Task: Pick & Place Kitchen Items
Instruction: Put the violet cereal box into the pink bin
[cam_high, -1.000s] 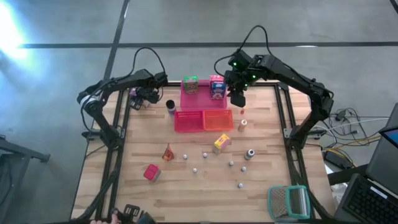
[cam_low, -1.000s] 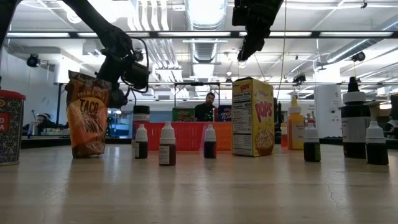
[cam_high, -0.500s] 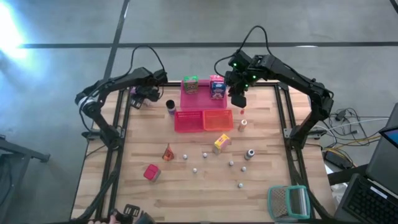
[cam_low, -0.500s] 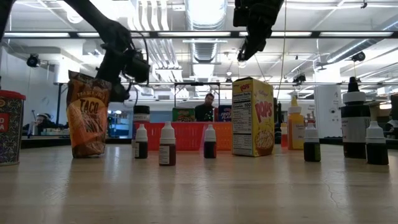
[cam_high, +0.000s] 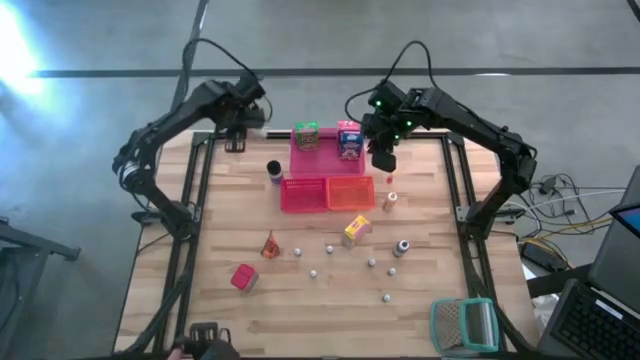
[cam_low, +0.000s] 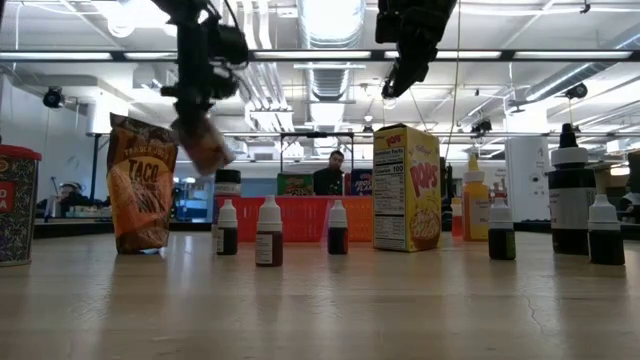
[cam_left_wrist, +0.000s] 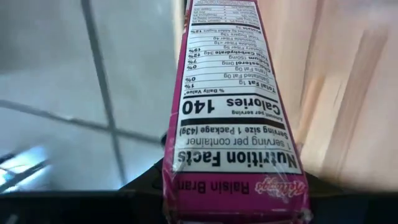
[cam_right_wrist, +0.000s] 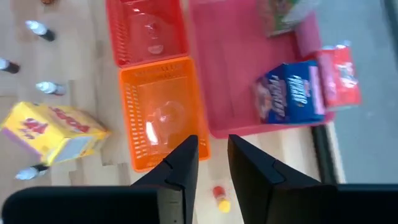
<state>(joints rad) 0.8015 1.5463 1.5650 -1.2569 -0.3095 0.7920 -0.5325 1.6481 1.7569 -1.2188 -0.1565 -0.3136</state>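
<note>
My left gripper will release the pink carton in the pink tray (cam_high: 302, 160), so that it ends up sitting just in front of the green carton.
My left gripper (cam_high: 243, 125) hangs high over the table's far left corner, shut on a pink Raisin Bran carton (cam_left_wrist: 233, 99) that dangles below it (cam_low: 205, 145). My right gripper (cam_right_wrist: 212, 163) hovers to the right of the pink tray (cam_high: 325, 158), its fingers a little apart with nothing between them. A tiny red-and-yellow bottle (cam_right_wrist: 221, 198) stands on the table below it. A green carton (cam_high: 306, 135) and a blue carton (cam_high: 348, 140) stand in the pink tray. A yellow carton (cam_high: 355, 229), an orange bag (cam_high: 269, 245) and a red can (cam_high: 243, 277) rest on the table. My left gripper pinches the pink carton at one end (cam_left_wrist: 174, 183) between its two fingers, one on each wide face, with the narrow nutrition panel turned toward the wrist camera. The fingers point steeply down. The carton hangs tilted below them, lifted clear of the table.
A red basket (cam_high: 304, 193) and an orange basket (cam_high: 350, 192) sit just in front of the pink tray. A dark jar (cam_high: 274, 172) stands left of them. Several small bottles dot the table's middle. A teal-framed mesh thing (cam_high: 463, 325) lies at the near right corner.
My left gripper has gone up from near the table's far left corner, rolling as it rose. The pink carton has come up with it and now hangs clear of the table.
</note>
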